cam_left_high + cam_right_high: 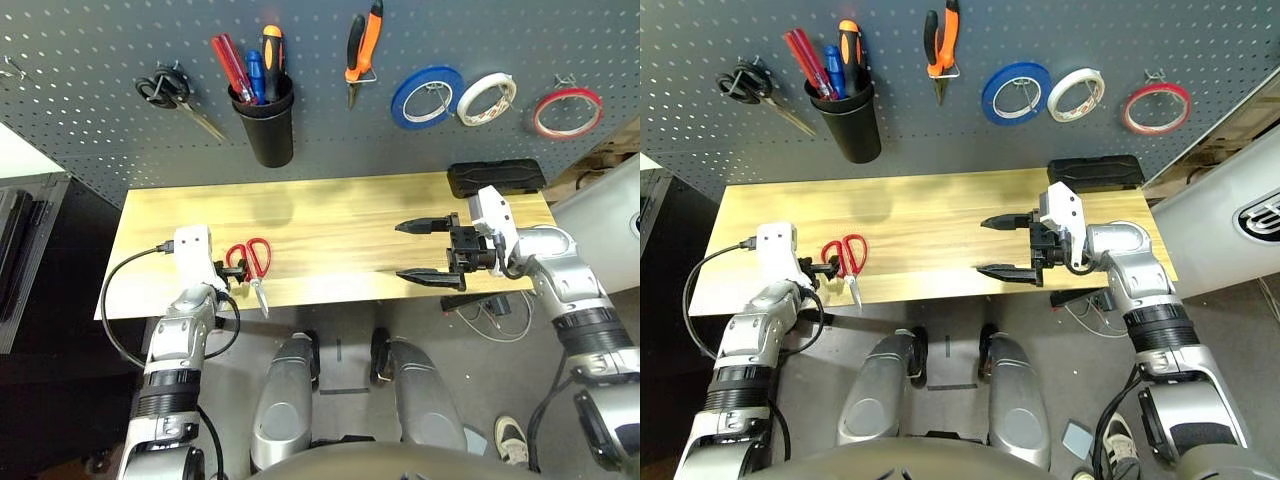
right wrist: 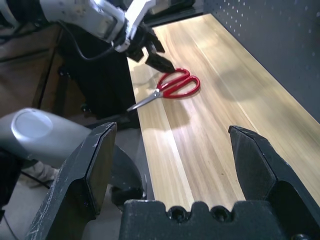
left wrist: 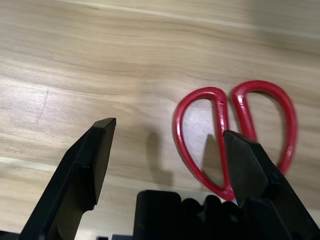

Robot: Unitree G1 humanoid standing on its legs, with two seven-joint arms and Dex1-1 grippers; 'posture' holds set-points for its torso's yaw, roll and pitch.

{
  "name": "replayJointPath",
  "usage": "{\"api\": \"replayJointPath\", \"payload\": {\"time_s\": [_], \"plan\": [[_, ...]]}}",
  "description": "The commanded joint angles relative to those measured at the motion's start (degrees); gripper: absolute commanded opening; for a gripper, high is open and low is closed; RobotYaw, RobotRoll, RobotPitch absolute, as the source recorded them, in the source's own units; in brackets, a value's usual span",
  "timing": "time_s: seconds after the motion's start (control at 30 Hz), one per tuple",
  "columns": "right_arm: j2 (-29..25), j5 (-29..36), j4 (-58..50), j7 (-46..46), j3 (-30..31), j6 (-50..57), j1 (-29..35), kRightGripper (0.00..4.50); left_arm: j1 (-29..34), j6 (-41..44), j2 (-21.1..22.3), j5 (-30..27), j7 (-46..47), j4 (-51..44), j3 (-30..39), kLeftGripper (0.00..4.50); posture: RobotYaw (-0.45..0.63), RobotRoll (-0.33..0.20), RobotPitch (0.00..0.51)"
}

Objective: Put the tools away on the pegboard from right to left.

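Observation:
The finger of my left gripper is between the loops of the red-handled scissors, so I will move it inside the nearer loop and pinch only (image 3: pixel 180 146) that loop's outer side.
Red-handled scissors (image 1: pixel 254 262) lie near the table's front left edge, handles toward the pegboard (image 1: pixel 90 130), blades pointing over the edge. My left gripper (image 1: pixel 236 272) is open right beside the handles; in the left wrist view one finger (image 3: pixel 250 165) overlaps a handle loop (image 3: pixel 200 135). Over the right half of the table my right gripper (image 1: pixel 430 250) hangs open, holding nothing. On the pegboard hang the thin red tape ring (image 1: pixel 567 111) at far right and the orange-and-black pliers (image 1: pixel 362 50). A red-handled screwdriver (image 1: pixel 228 60) stands in the black cup (image 1: pixel 265 130).
Blue (image 1: pixel 427 97) and white (image 1: pixel 487 98) tape rolls hang between the pliers and the red ring. Black-handled scissors (image 1: pixel 170 92) hang left of the cup. A black case (image 1: pixel 496 178) lies at the table's back right. Bare wood (image 1: pixel 340 225) spans the middle.

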Motion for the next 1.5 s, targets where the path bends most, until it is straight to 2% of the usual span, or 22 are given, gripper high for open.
{"api": "replayJointPath", "payload": {"time_s": [0.03,0.1,0.2,0.3,0.33,0.53,0.87,1.1,1.2,1.5], "plan": [[-0.4,1.0,-1.8,-0.1,0.4,1.0,1.4,4.50,0.3,-1.5,-0.4,1.6,1.9,4.2,0.6,4.46,0.00,0.000,0.296],[-0.4,1.2,-2.3,-0.3,0.4,1.3,1.5,4.50,0.3,-2.6,-0.7,1.6,2.0,5.8,0.5,4.46,0.00,0.000,0.296],[-0.4,1.6,-3.0,-0.8,0.3,2.0,1.5,4.50,1.0,-4.5,-1.3,2.0,1.5,7.8,-0.5,3.77,0.00,0.000,0.296],[-0.5,2.1,-3.5,-0.5,0.2,1.9,1.8,4.50,1.3,-6.2,-2.0,1.7,1.7,8.0,0.0,2.67,0.00,0.000,0.296],[-0.7,2.3,-3.5,-0.2,0.1,1.7,1.9,4.50,1.5,-6.4,-2.3,1.5,1.9,7.3,0.3,2.26,-0.01,0.000,0.281],[-1.1,3.3,-1.5,-0.3,-1.4,0.6,1.7,4.50,4.4,-5.6,-3.2,1.3,3.0,-0.9,1.3,0.02,0.01,0.000,0.249],[-2.1,3.9,6.7,2.9,-3.2,-2.6,-3.1,4.50,6.4,0.4,-4.0,-0.3,3.2,-15.3,3.9,0.02,0.06,0.000,0.190],[-1.4,3.9,9.8,3.4,-2.9,-3.7,-5.8,4.50,6.2,-0.7,-0.4,1.7,-0.6,-10.2,1.0,0.02,0.06,0.000,0.190],[-1.6,4.3,8.8,3.4,-3.0,-3.0,-5.3,4.50,5.0,-1.3,1.9,2.1,-3.1,-6.8,-0.2,0.60,0.05,0.000,0.197],[-2.9,5.4,5.3,3.2,-3.5,-0.7,-2.9,4.50,2.2,-3.5,4.4,2.1,-6.6,0.8,-0.6,4.02,0.02,0.000,0.223]]}}
